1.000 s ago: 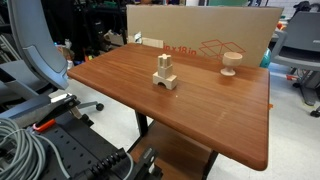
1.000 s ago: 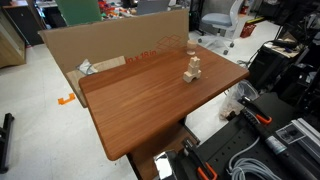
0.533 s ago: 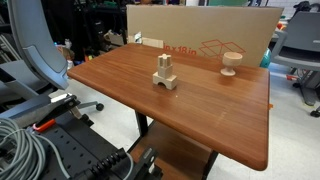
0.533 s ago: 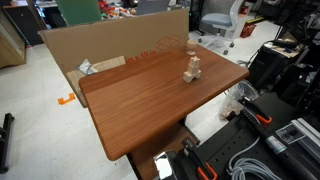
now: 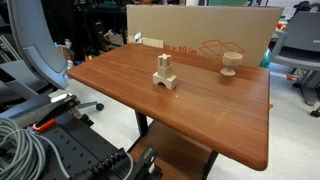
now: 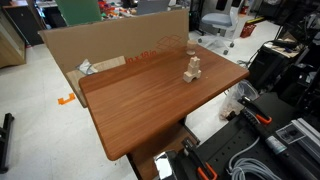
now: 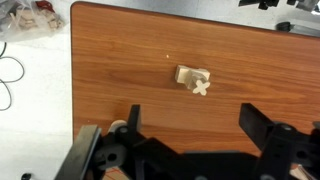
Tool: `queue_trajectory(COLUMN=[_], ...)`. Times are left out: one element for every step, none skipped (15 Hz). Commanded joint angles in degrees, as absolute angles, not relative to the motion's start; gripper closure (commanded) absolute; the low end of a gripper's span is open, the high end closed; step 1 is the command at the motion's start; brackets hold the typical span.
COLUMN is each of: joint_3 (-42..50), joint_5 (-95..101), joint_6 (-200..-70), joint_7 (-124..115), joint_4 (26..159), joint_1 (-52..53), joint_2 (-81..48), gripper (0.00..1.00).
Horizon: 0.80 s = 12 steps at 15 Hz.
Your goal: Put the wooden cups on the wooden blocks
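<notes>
The wooden cup's bowl point(image 5: 232, 59) point(image 7: 118, 126), in front of the cardboard box, is the next thing my gripper will go to and close on.
The wooden blocks point(image 5: 165, 73) stand as a small pale stack near the middle of the brown table point(image 5: 200, 125). They also show in an exterior view point(image 6: 193, 69) and from above in the wrist view point(image 7: 192, 78). The wooden cup point(image 5: 231, 63), a light-tan goblet, stands upright near the table's far edge, apart from the blocks. It shows partly in the wrist view, by the left finger. My gripper point(image 7: 194, 125) is open and empty, high above the table, with the blocks just beyond its fingertips. The gripper does not show in the exterior views.
A large cardboard box point(image 5: 200, 35) stands along the table's far edge, right behind the cup. Cables and robot hardware point(image 5: 40, 145) lie at the near side. An office chair point(image 5: 40, 60) stands beside the table. The table's edge point(image 7: 72, 90) drops to the floor.
</notes>
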<state>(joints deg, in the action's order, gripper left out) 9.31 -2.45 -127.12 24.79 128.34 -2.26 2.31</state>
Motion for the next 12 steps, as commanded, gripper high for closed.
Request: queue_trajectory(joint_3=[8.54,8.42,8.19,8.02,7.83,7.62,7.38,7.03,6.79,6.55,6.34,6.14], joint_5=[-4.18,-4.06,-4.41,-4.41,-4.26,-4.23,-4.20,-4.51,-4.49,-4.37,-4.39,-4.23], joint_6=[-128.01,-128.84,-128.82,-129.80,-130.33,-131.31,-131.86,-132.05,-132.25,-132.18,-131.94,-131.51], joint_7=[30.68,31.09,31.45,31.14,30.44,30.07,30.08,30.42,30.33,30.37,30.26,29.82], joint_4=[120.37,118.98,117.46,116.33,115.24,114.46,113.67,112.76,111.87,110.84,109.86,108.70], joint_1=[-4.11,-4.78,-5.42,-6.09,-6.71,-7.39,-8.09,-8.87,-9.58,-10.29,-10.92,-11.42], joint_2=[-6.30,-8.14,-9.77,-11.34,-12.70,-13.98,-15.14,-16.23,-17.32,-18.61,-19.73,-20.88], gripper=[0.00,0.00,0.00,0.00,0.00,0.00,0.00,0.00,0.00,0.00,0.00,0.00])
